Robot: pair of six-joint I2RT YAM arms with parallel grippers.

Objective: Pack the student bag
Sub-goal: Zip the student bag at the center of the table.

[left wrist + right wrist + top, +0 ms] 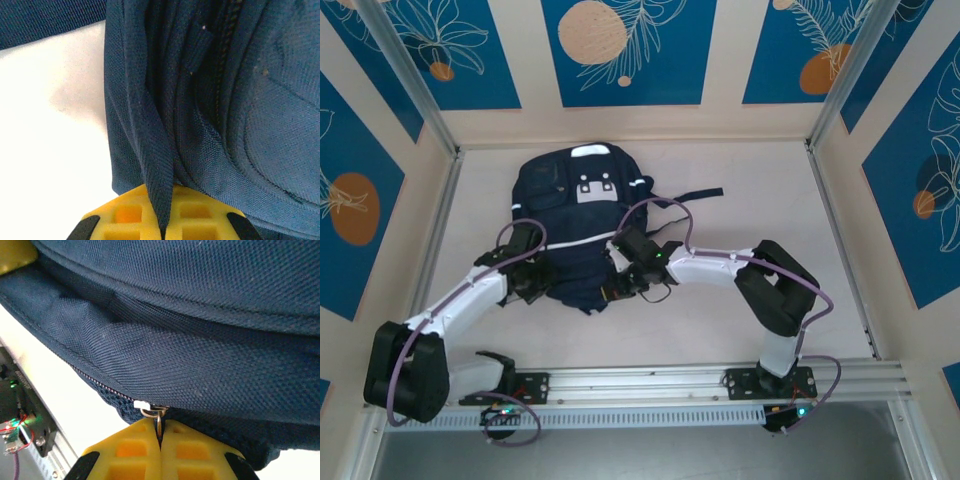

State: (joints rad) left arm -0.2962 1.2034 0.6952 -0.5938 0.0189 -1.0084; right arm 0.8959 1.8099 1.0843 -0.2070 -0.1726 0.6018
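My left gripper is on a side fold while the bag's fabric bunches up near the zipper pull, so that gripper should open and take the bag's zip edge (pixel 95 381).
The navy student bag (pixel 575 220) lies flat on the white table, its grey-white patch (pixel 593 189) facing up. At the bag's near left edge, my left gripper (pixel 533 281) is shut on a fold of the bag's navy fabric (pixel 156 165) that runs down between its yellow fingers (pixel 125 215). My right gripper (pixel 625 288) sits at the bag's near right edge. It is shut on the metal zipper pull (pixel 158 421), which hangs from a white slider (pixel 141 404) on the zip line (pixel 90 377).
A loose dark strap (pixel 695 193) trails right from the bag. Aluminium frame posts (pixel 432 230) border the table, and a rail (pixel 650 380) runs along the near edge. In the right wrist view the rail and a lit circuit board (pixel 17 425) sit close below the bag.
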